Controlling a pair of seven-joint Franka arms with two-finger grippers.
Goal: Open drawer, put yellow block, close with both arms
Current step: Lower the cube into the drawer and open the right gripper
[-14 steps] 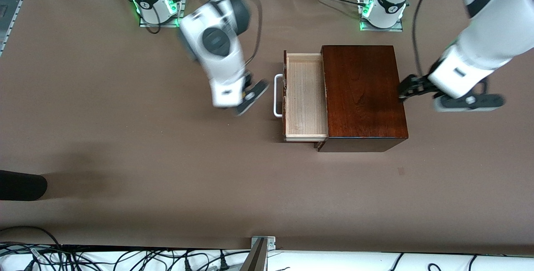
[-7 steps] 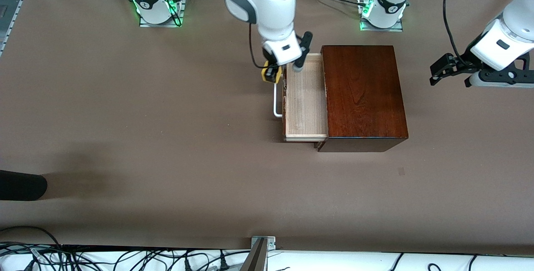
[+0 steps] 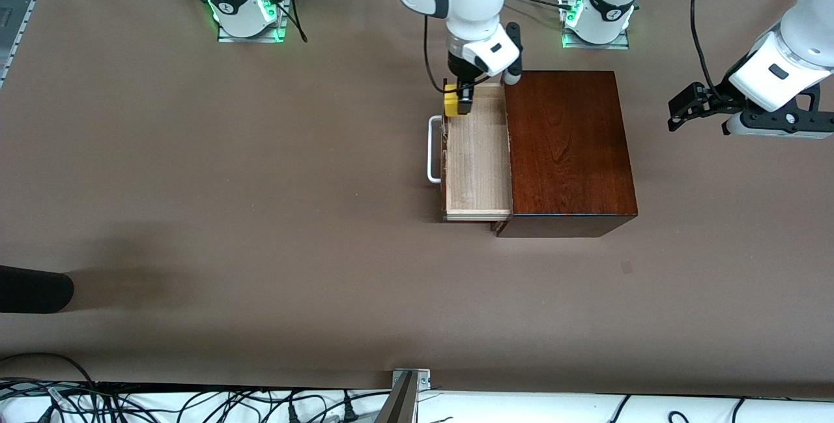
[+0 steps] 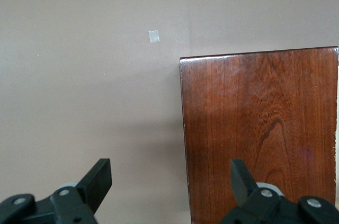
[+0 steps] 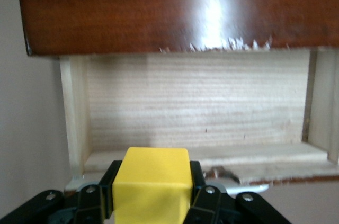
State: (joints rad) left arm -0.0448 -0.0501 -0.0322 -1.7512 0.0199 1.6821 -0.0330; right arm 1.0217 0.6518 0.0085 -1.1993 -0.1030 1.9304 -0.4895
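The yellow block, now held over the drawer's front corner, will go from my right gripper down onto the pale drawer's bottom close behind the white handle (image 3: 460, 134) (image 5: 170, 135).
The drawer (image 3: 477, 156) of the dark reddish-brown wooden box (image 3: 567, 149) stands pulled out, its pale interior empty and its white handle (image 3: 432, 149) toward the right arm's end. My right gripper (image 3: 457, 102) is shut on the yellow block (image 3: 451, 101) and holds it over the drawer's front corner farthest from the front camera. The right wrist view shows the block (image 5: 152, 184) between the fingers above the drawer's front edge (image 5: 201, 163). My left gripper (image 3: 681, 110) is open and empty, up in the air past the box toward the left arm's end; its wrist view shows the box top (image 4: 259, 134).
A black object (image 3: 32, 289) lies at the table's edge toward the right arm's end. A small pale mark (image 3: 626, 267) sits on the brown table nearer the front camera than the box. Cables run along the table's near edge.
My right gripper has carried the yellow block from beside the handle to above the drawer's corner. The left gripper has drawn away from the box's end, then held nearly still.
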